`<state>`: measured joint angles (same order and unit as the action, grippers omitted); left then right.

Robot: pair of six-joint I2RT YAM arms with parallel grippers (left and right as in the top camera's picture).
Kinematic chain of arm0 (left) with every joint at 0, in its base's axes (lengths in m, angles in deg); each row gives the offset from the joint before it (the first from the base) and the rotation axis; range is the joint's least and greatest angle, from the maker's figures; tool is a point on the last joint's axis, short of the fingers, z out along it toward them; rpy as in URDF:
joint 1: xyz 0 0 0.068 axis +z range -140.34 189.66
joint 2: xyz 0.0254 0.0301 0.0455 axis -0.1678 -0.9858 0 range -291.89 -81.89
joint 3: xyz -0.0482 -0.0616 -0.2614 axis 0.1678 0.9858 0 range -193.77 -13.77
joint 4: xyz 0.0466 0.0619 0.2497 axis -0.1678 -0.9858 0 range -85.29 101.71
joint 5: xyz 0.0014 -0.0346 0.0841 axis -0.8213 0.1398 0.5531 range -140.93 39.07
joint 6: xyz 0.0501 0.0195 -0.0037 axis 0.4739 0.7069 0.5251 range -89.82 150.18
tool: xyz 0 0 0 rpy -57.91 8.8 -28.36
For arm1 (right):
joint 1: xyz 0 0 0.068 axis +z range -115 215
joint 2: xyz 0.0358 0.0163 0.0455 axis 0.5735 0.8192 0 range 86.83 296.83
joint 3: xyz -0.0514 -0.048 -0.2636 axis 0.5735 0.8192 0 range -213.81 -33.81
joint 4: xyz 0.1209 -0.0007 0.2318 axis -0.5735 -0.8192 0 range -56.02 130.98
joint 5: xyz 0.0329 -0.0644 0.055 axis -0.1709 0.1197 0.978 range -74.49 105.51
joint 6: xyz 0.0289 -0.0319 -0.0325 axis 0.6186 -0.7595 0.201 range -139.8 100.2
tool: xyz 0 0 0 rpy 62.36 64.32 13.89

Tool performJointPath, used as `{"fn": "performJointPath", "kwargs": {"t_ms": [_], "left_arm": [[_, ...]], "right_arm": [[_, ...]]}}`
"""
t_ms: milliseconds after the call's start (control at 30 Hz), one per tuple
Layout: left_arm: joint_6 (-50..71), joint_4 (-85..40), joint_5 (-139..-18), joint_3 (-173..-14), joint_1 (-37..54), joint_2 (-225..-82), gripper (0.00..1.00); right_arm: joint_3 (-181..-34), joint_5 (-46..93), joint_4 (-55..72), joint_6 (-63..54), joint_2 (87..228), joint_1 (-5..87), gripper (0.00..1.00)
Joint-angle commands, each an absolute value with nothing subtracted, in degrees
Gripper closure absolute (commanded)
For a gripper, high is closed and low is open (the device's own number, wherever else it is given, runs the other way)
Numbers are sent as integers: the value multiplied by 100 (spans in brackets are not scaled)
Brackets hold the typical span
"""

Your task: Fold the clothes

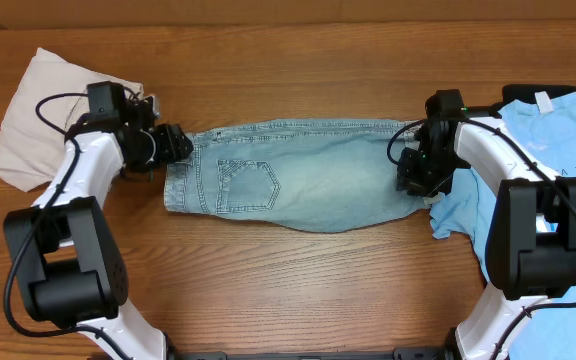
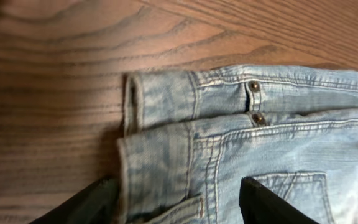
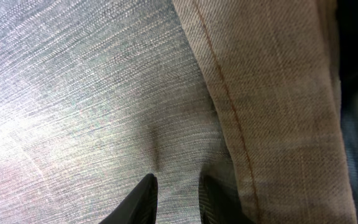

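Observation:
The left gripper is at the far corner of the waistband, so it should grab the waistband's seam [image 1: 201, 186] by the pocket before it folds that end of the waistband toward the legs.
Light-wash denim shorts [image 1: 298, 185] lie folded lengthwise across the middle of the table, waistband to the left. My left gripper [image 1: 180, 148] is at the waistband end. In the left wrist view this gripper [image 2: 178, 183] is open, its black fingers [image 2: 260, 202] set wide on either side of the waistband corner [image 2: 160, 155], which lies flat on the wood. My right gripper [image 1: 415, 178] is at the leg end. Seen from the right wrist, that gripper [image 3: 177, 179] is part open over flat denim [image 3: 92, 93] beside the stitched hem [image 3: 272, 93].
A beige garment [image 1: 33, 120] lies neatly folded at the far left, behind my left arm. A sky-blue printed T-shirt [image 1: 558, 140] is spread at the right under my right arm, touching the denim's leg end. Bare wood [image 1: 298, 290] runs along the front.

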<state>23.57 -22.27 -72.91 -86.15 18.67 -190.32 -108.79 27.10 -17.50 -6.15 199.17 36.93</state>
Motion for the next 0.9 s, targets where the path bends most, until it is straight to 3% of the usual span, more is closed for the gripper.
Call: {"fn": "performJointPath", "kwargs": {"t_ms": [0, 100, 267, 367, 467, 767, 867], "left_arm": [[2551, -2194, -6731, -8654, 1577, -19241, 28], [2547, -2190, -6323, -8654, 1393, -19530, 31], [2341, -2227, -6266, -8669, 1376, -19657, 55], [2263, -2328, -6312, -8781, 1446, -19416, 78], [2267, -2465, -6316, -8982, 1457, -19053, 82], [2276, -2411, -6200, -9111, 1376, -18765, 74], [2291, -2258, -6080, -9104, 1356, -19014, 60]], "right_arm": [[-10833, 2719, -1732, -635, 19733, 3691, 74], [-10833, 2719, -1717, -635, 19733, 3691, 74], [-10833, 2719, -1724, -637, 19733, 3691, 74], [-10833, 2719, -1722, -637, 19733, 3691, 74], [-10833, 2719, -1719, -637, 19733, 3691, 74], [-10833, 2717, -1715, -637, 19733, 3691, 74], [-10833, 2717, -1717, -637, 19733, 3691, 74]]}}
